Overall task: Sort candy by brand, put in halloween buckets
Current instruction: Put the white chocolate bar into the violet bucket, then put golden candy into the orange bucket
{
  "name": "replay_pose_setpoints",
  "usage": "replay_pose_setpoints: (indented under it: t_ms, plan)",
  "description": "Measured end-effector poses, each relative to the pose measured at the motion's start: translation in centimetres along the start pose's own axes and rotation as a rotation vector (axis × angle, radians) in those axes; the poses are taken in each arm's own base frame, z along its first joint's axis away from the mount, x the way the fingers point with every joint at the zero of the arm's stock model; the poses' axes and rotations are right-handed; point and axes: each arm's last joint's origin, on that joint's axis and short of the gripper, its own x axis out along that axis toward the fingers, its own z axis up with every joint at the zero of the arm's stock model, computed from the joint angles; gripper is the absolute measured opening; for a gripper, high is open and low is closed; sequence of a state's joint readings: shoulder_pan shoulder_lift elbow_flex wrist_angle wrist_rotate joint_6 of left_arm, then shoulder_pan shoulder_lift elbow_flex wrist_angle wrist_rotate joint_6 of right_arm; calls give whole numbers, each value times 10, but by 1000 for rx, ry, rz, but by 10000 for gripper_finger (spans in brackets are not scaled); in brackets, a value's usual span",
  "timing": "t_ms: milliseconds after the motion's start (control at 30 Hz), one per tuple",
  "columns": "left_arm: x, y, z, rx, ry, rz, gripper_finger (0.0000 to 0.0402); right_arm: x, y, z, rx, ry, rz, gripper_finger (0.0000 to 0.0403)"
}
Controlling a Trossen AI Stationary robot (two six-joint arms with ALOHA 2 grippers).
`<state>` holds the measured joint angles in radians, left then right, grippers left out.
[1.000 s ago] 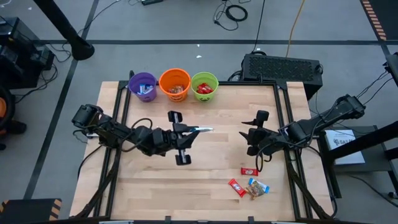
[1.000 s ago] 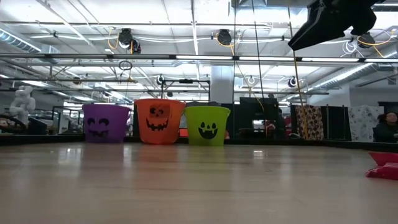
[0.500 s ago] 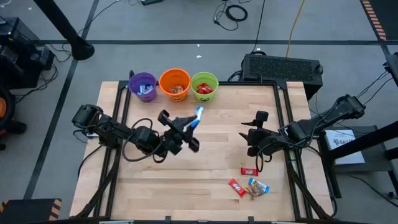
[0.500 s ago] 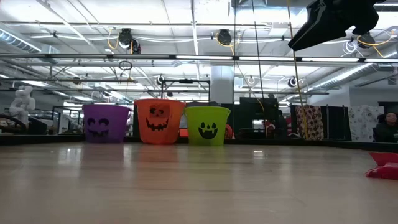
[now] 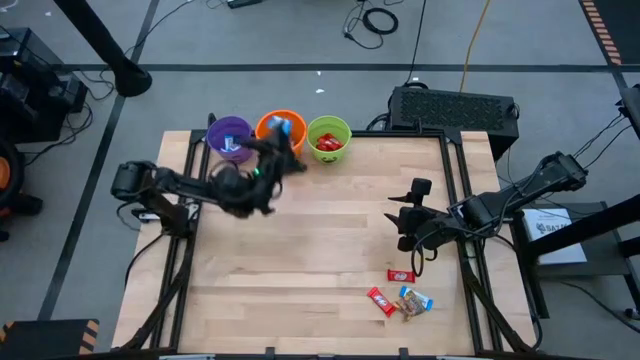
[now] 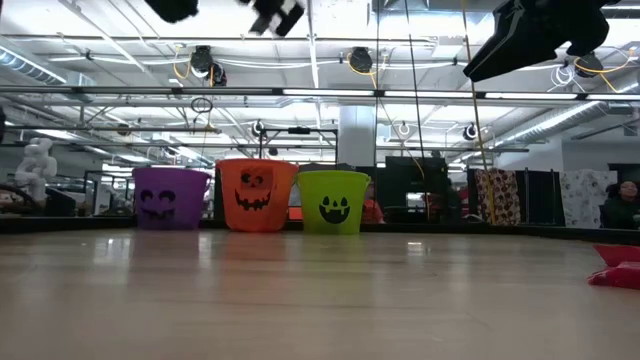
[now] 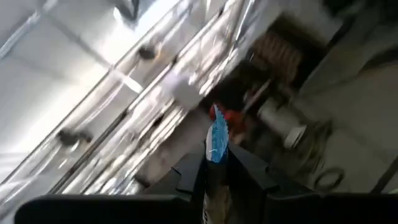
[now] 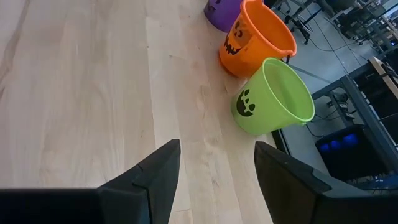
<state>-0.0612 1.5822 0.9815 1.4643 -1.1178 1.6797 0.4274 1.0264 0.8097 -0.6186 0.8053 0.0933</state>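
Next, my left gripper releases the blue candy inside the purple bucket [image 5: 231, 138], beside the orange one.
Three halloween buckets stand in a row at the table's far edge: purple [image 5: 230, 137], orange [image 5: 297, 127] and green [image 5: 329, 138], each with candy inside. My left gripper [image 5: 277, 135] hovers over the orange bucket's rim, shut on a blue candy [image 5: 281, 126]. My right gripper [image 5: 405, 215] hangs open over the table's right half with nothing between its fingers [image 8: 158, 171]. Loose candy lies at the near right: two red pieces [image 5: 400, 274] [image 5: 380, 300] and a blue one [image 5: 415, 300]. My left gripper pinches the blue candy between its two fingers at the wrapper's near end [image 7: 216, 155]. The rest of the wrapper sticks out past the fingertips. The fingers point toward the table's far edge, slanting slightly up. The candy is lifted clear, above the buckets.
In the low view the buckets [image 6: 256, 194] stand side by side with bare wood in front of them. A dark case [image 5: 455, 108] sits beyond the far right corner. Metal rails run along both sides of the table.
My left gripper has swung from the table's middle toward the far edge, to above the orange bucket. It rolled its wrist on the way and kept hold of the blue candy, which now points toward the buckets.
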Motion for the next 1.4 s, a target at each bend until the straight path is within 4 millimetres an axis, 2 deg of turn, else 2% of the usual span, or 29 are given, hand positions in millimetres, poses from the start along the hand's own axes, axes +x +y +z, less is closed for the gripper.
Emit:
replay_pose_setpoints:
  t_ms: [233,400,467,600,767,867,967,1033,1133,1300,1400]
  plan:
    - [46,42,-57,-53,214,155,67,0,0,0,0,0,0,198]
    - [59,60,-105,-98,359,253,67,0,1,0,14,6,27,198]
    - [59,56,-120,-90,440,235,67,0,2,0,16,8,51,198]
    - [54,34,-147,-61,537,141,67,0,2,0,19,5,53,198]
    - [58,16,-187,-188,619,-3,67,0,2,0,20,5,53,198]
    - [58,13,-206,-245,709,-13,67,0,2,0,20,5,52,198]
    - [57,12,-214,-294,751,-31,71,0,1,0,20,5,51,198]
    - [56,12,-214,-361,738,-101,87,0,1,0,17,4,48,198]
    - [57,13,-213,-443,716,-147,135,0,1,1,13,-1,47,198]
    - [57,17,-213,-421,728,-82,231,0,1,1,8,-1,48,198]
    - [56,25,-206,-436,709,-69,264,0,1,1,7,-1,49,198]
